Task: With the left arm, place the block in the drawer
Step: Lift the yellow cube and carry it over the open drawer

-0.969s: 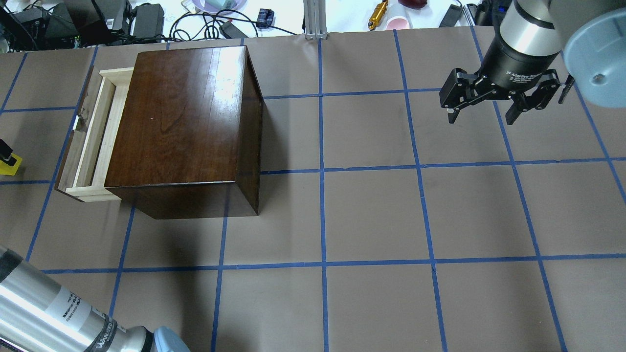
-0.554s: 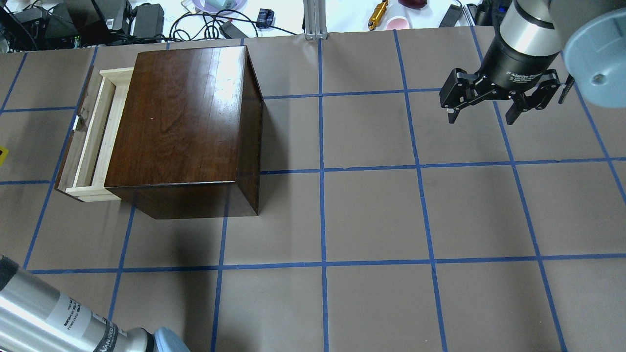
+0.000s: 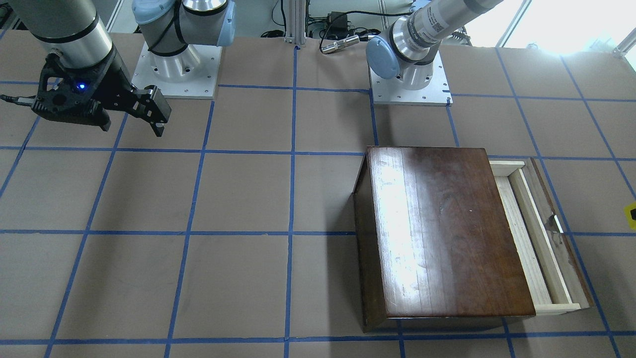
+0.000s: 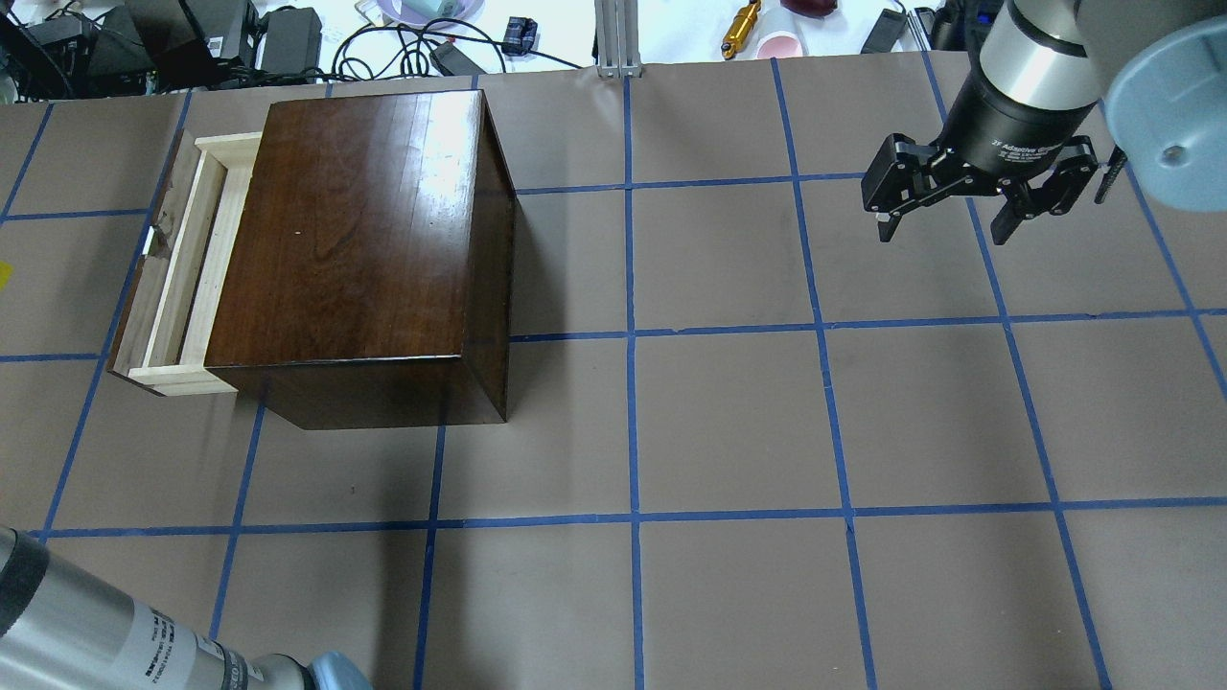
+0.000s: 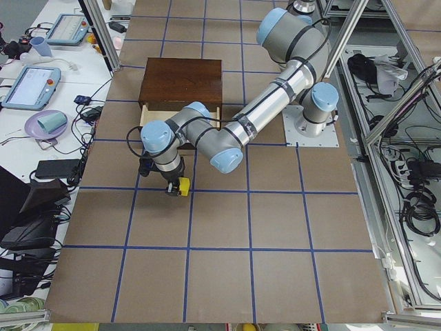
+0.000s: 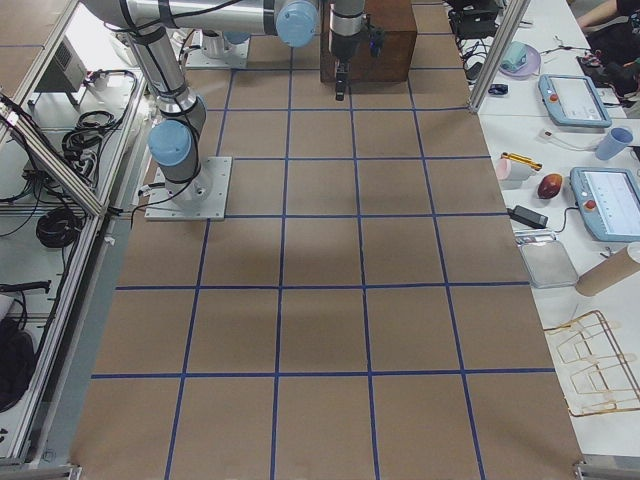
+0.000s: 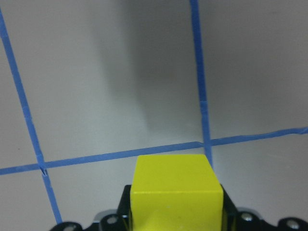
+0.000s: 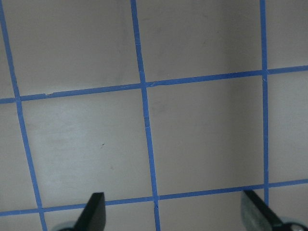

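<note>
The yellow block, still above the brown table mat, will be let go by my left gripper on the drawer's pale bottom, level with the white handle [image 3: 522, 226].
The small yellow block [image 7: 177, 192] is held between the jaws of my left gripper [image 5: 173, 189], above the brown table mat. It also shows in the exterior left view [image 5: 183, 187] and as a sliver at the edge of the front-facing view [image 3: 629, 211]. The drawer [image 4: 177, 268] is pulled partly out of the dark wooden box [image 4: 355, 230], towards the block; its pale tray [image 3: 534, 238] looks empty. The block is a short way out from the drawer's dark front, apart from it. My right gripper [image 4: 944, 230] is open and empty, far off over the mat [image 3: 131, 128].
Blue tape lines grid the mat [image 4: 729, 422]. Cables, power bricks and small items [image 4: 288, 38] lie beyond the far table edge. A side bench holds tablets and a purple bowl [image 5: 47, 125]. The left arm's forearm [image 4: 105, 632] crosses the near left corner.
The left arm carried the block leftwards and farther from the robot, so it slid almost out of the overhead view. Its forearm drew back towards the corner. The right arm stayed put.
</note>
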Robot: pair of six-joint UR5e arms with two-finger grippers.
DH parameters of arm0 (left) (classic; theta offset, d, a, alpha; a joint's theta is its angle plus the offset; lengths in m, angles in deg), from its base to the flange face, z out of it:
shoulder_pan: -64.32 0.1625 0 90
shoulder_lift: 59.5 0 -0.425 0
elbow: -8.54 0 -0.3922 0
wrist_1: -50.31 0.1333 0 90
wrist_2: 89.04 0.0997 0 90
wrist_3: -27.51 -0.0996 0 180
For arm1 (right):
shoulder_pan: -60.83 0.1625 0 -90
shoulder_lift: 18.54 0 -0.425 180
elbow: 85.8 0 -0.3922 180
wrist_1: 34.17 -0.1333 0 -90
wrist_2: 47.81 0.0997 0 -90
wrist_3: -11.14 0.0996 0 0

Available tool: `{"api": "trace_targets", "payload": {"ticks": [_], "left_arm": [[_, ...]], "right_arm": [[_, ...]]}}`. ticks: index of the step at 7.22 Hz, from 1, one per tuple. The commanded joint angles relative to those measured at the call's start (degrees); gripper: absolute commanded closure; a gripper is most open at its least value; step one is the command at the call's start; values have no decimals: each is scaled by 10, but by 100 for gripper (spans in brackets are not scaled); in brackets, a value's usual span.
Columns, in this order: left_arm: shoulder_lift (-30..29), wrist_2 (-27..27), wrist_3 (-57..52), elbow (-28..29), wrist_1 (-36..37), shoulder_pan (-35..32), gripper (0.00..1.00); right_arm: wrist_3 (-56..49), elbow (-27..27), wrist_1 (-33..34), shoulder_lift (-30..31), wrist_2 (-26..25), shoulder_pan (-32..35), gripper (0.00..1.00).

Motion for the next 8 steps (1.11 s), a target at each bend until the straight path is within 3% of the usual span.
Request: {"api": "trace_targets", "payload": {"ticks": [1, 6, 8], "left_arm": [[31, -1, 77, -2, -40, -44, 71], [72, -34, 269, -7, -82, -156, 71], [81, -38, 328, -37, -79, -186, 71]], "right_arm": [[0, 1, 0, 0, 0, 0, 0], [0, 0, 0, 0, 0, 0, 0], [0, 0, 0, 0, 0, 0, 0]]}}
